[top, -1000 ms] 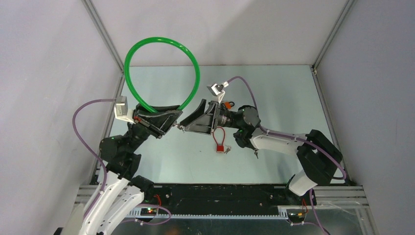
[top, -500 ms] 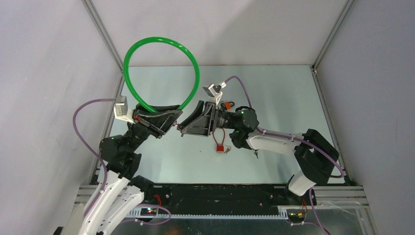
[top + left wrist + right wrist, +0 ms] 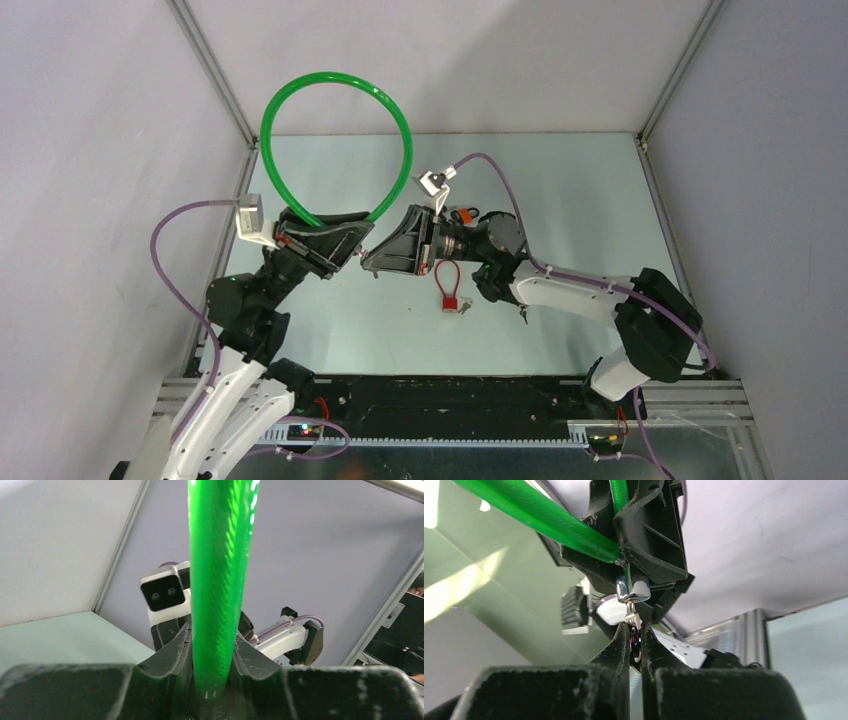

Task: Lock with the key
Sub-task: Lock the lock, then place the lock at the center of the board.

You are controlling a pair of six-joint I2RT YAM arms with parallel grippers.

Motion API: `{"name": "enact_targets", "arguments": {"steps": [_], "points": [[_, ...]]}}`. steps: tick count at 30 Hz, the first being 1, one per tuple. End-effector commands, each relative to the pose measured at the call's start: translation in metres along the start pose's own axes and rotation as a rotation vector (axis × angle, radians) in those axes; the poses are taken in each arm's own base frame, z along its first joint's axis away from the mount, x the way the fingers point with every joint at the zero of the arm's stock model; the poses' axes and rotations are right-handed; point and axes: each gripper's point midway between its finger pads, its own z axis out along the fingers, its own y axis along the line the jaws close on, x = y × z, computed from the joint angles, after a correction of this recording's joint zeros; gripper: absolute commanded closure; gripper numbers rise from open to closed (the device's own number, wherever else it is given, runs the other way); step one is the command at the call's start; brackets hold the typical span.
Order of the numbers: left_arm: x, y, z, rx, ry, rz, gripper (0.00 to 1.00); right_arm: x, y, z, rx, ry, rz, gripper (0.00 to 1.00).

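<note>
I need to use my right gripper to release the small silver key on the table (image 3: 388, 267) between my left gripper and the red padlock.
My left gripper (image 3: 352, 256) is shut on a green cable lock (image 3: 335, 78), whose loop arches up toward the back wall. In the left wrist view the green cable (image 3: 217, 580) runs straight up between the fingers (image 3: 172, 647). The lock's chrome cylinder (image 3: 633, 590) sticks out below the left gripper's black body. A small silver key (image 3: 631, 619) sits in that cylinder. My right gripper (image 3: 636, 628) (image 3: 368, 262) is shut on the key's bow, tip to tip with the left gripper.
A red padlock (image 3: 449, 284) with small keys lies on the pale green table (image 3: 580, 200) under the right forearm. Grey walls and aluminium frame posts (image 3: 215, 75) close in the sides and back.
The right gripper's jaws have closed onto the key. The right arm has shifted slightly left toward the lock, and the green loop has swayed a little.
</note>
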Motion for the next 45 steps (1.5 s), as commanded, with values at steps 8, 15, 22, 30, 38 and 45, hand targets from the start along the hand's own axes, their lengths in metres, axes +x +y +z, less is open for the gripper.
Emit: {"name": "enact_targets", "arguments": {"steps": [8, 15, 22, 30, 38, 45], "points": [[-0.017, 0.004, -0.002, -0.053, -0.094, 0.007, 1.0, -0.009, -0.069, -0.026, 0.542, 0.01, -0.376, 1.0], [-0.02, 0.032, -0.011, -0.195, -0.153, -0.004, 1.0, -0.019, -0.087, -0.045, 0.796, -0.044, -0.547, 1.0], [-0.016, 0.062, -0.018, -0.333, -0.147, 0.02, 1.0, -0.004, -0.088, -0.051, 0.767, 0.067, -0.561, 1.0], [-0.028, 0.081, -0.029, -0.468, -0.147, 0.121, 1.0, 0.041, -0.072, -0.103, 0.575, 0.316, -0.506, 1.0], [-0.024, 0.099, -0.035, -0.539, -0.139, 0.127, 1.0, 0.055, -0.082, -0.132, 0.634, 0.333, -0.454, 1.0], [0.038, 0.165, -0.06, -0.724, -0.026, -0.011, 1.0, 0.026, -0.107, -0.15, 0.855, 0.186, -0.438, 1.0]]}}
